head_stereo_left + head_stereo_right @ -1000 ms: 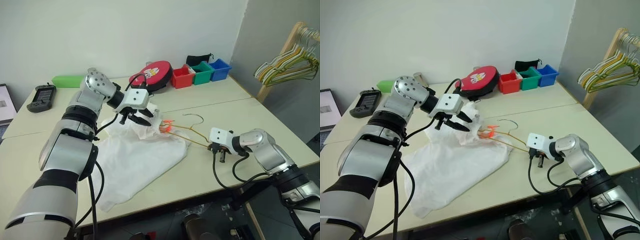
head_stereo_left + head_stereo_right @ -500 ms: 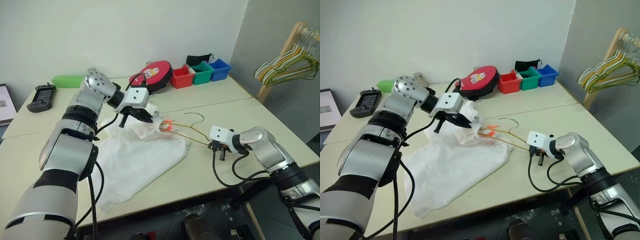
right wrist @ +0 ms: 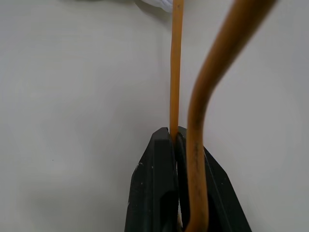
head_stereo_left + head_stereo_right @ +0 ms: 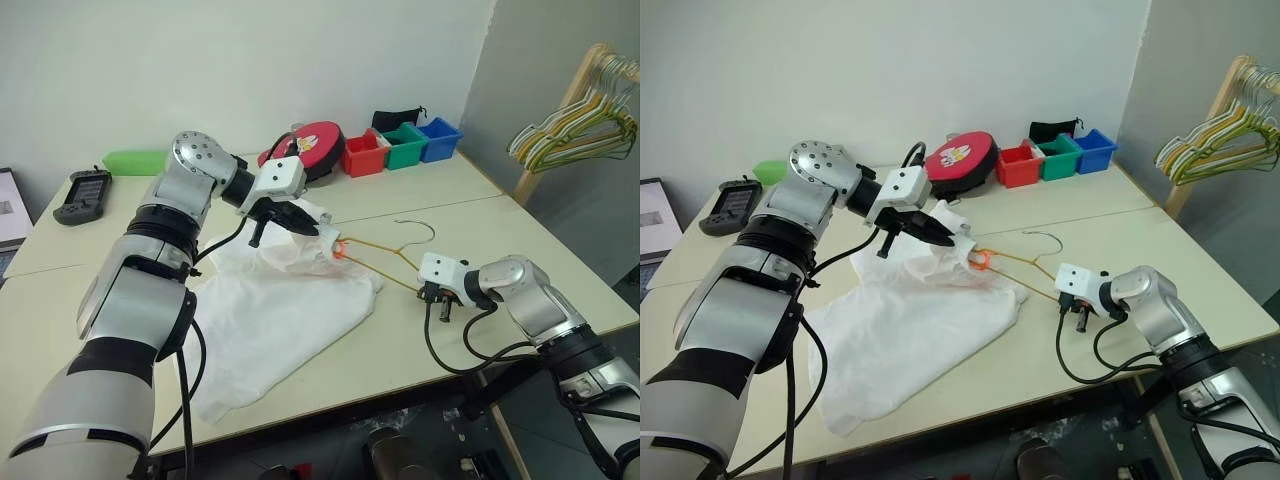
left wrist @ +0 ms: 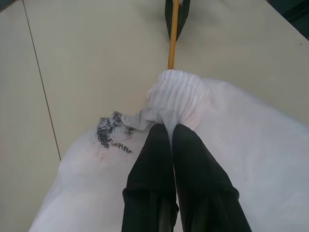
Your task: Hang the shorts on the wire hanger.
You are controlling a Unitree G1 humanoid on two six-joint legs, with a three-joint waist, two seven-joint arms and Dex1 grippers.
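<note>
The left gripper pinches only a fold of the waistband, so it should take the waistband with the hanger's end inside (image 5: 178, 94) before the right gripper opens.
The white shorts (image 4: 270, 320) lie spread on the table, their gathered waistband (image 5: 181, 96) bunched and lifted at the far end. My left gripper (image 4: 310, 228) is shut on that waistband fabric, fingertips (image 5: 161, 133) pinched together. The wire hanger (image 3: 176, 72) runs from the bunched waistband across the table to my right gripper (image 4: 432, 293), which is shut on the wire at the near right. One end of the hanger is tucked inside the waistband, by a pink-orange mark (image 4: 338, 248). Its silvery hook (image 4: 418, 226) sticks up to the right.
At the table's back stand a red round case (image 4: 305, 148) and red (image 4: 365, 155), green (image 4: 405, 145) and blue (image 4: 440, 138) bins. A green box (image 4: 135, 160) and a black device (image 4: 88, 192) lie back left. A rack of hangers (image 4: 580, 115) stands at the right.
My left gripper closed on the waistband and lifted it slightly to the right. The hanger's hook swung further right. My right gripper stayed put.
</note>
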